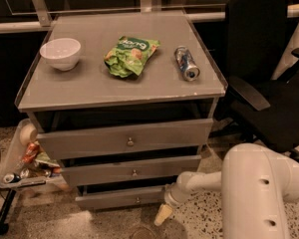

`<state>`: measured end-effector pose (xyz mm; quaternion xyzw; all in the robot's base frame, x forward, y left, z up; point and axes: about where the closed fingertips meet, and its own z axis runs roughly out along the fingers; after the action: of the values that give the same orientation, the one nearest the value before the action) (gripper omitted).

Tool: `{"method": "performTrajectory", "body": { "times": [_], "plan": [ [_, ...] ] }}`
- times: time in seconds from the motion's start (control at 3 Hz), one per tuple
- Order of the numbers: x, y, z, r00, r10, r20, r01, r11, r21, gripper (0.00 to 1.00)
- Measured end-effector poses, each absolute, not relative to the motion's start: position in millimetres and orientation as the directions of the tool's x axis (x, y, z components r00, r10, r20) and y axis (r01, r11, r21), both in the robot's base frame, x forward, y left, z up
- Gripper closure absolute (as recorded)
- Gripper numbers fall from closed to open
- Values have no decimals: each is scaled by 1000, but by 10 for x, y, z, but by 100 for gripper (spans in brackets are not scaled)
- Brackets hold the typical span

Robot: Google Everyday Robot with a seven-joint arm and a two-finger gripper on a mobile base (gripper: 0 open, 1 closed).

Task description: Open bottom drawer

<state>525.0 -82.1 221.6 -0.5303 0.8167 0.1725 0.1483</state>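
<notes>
Next, the gripper needs to close on the bottom drawer's top edge [162, 190], at the end nearest the black office chair.
The bottom drawer [114, 198] is the lowest and narrowest grey front of the cabinet, with a small round metal knob [137, 200] at its middle. It stands out slightly from the cabinet body, with a dark gap above it. My gripper [163, 214] hangs at the end of the white arm [204, 180], just off the drawer's right end and a little below it, close to the floor. It is to the right of the knob and not on it.
The middle drawer [132, 171] and top drawer [127, 139] sit above. On the cabinet top lie a white bowl [60, 53], a green chip bag [130, 55] and a can [187, 62]. A black office chair [269, 83] stands right, a tray of clutter [20, 163] left.
</notes>
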Motion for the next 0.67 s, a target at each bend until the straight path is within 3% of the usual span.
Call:
{"method": "performTrajectory", "body": {
  "times": [0.67],
  "plan": [
    [5624, -972, 2045, -361, -842, -401, -920, 391, 9, 0]
  ]
}}
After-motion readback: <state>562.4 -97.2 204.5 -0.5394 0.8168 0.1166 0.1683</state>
